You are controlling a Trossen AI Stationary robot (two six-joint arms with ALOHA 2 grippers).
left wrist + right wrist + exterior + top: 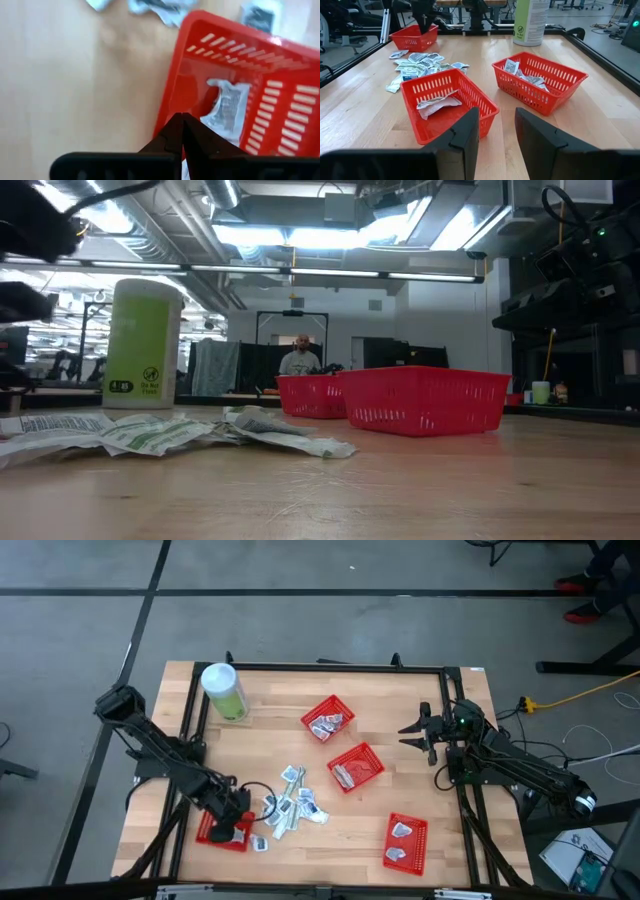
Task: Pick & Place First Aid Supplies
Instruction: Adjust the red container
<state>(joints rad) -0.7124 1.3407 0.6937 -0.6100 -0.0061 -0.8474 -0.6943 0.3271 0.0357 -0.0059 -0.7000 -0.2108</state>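
My left gripper is to slide the red basket with its shut fingers onto the bare wood (241,767) between the pale-green canister and the packet pile.
The first aid supplies (290,802) lie in a loose pile of small white-grey packets on the wooden table (400,690), also seen as a pile (420,65) in the right wrist view. My left gripper (232,820) is shut and points steeply down over a red basket (222,832) at the near left. In the left wrist view its shut fingertips (182,131) stand above that basket's rim (172,95), beside one packet (227,107) lying flat on the basket floor. My right gripper (415,730) waits open at the right edge; nothing is between its fingers (495,135).
Three more red baskets (328,718), (356,766), (406,842) hold packets. A pale-green canister (224,690) with a white lid stands at the far left. One packet (259,843) lies beside the near-left basket. A person (300,358) sits far behind the table.
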